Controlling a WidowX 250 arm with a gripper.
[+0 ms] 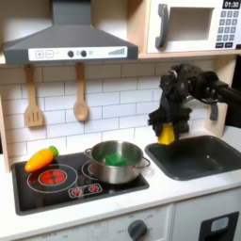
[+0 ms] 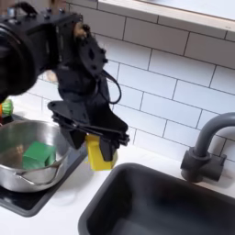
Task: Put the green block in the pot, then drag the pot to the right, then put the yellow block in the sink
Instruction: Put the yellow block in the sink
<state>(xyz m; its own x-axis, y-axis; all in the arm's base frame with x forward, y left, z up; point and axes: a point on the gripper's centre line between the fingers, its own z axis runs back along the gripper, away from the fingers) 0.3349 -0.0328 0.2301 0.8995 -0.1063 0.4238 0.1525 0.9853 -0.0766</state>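
The yellow block will sit inside the black sink (image 1: 181, 172) by the sink's front rim, toward the stove, once my gripper releases it.
The steel pot (image 1: 115, 162) stands on the stove's right burner, and the green block (image 1: 115, 159) lies inside it; both also show in the second exterior view, the pot (image 2: 11, 167) at the left edge with the green block (image 2: 37, 153) in it. My gripper (image 1: 165, 132) is shut on the yellow block (image 1: 166, 136) and holds it in the air between the pot and the sink (image 1: 193, 156). In the second exterior view the gripper (image 2: 98, 147) carries the yellow block (image 2: 97, 156) just above the sink's (image 2: 156, 204) left rim.
An orange toy carrot (image 1: 40, 158) lies behind the stove's left burner. The dark faucet (image 2: 204, 147) stands behind the sink. Two wooden utensils (image 1: 80, 94) hang on the tiled wall, under a range hood, with a microwave at the first exterior view's upper right.
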